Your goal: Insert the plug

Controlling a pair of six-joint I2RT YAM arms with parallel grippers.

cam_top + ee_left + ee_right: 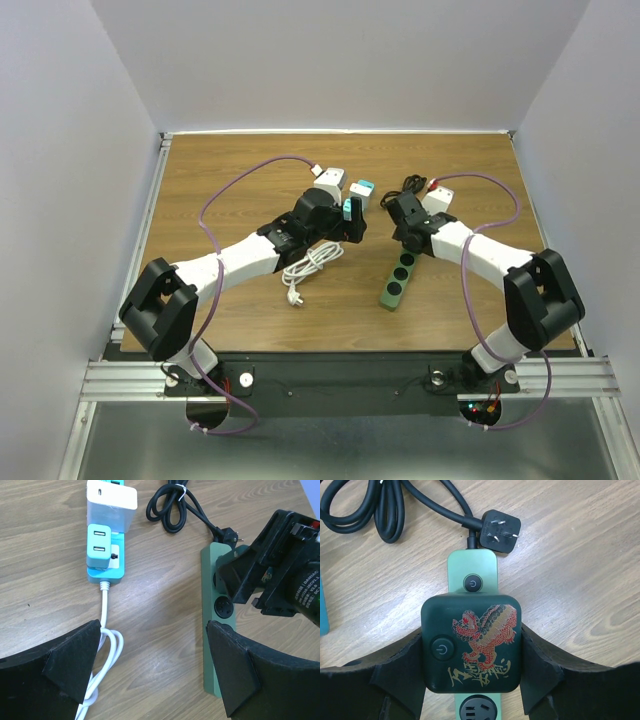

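Next, my right gripper releases the dark green plug in the socket (pixel 412 245) (pixel 476 652) just below the switch of the green power strip.
A dark green square plug (pixel 471 642) with a red and gold dragon print sits on the green power strip (pixel 460 562), just below the strip's switch. My right gripper (pixel 471 647) is shut on its two sides. I cannot tell whether it is fully seated. An empty socket (pixel 477 711) shows below it. In the top view the strip (pixel 397 282) lies at centre right with my right gripper (pixel 408 240) over its far end. My left gripper (pixel 155 667) is open and empty above bare table, between a white cable (pixel 107 645) and the strip (pixel 207 605).
A teal adapter (pixel 105 555) and a white charger (pixel 111 505) lie near the centre, towards the back. The strip's black cord (pixel 370 505) is coiled beyond it, its black plug (pixel 499 530) loose on the table. A white cable coil (pixel 310 265) lies at the centre.
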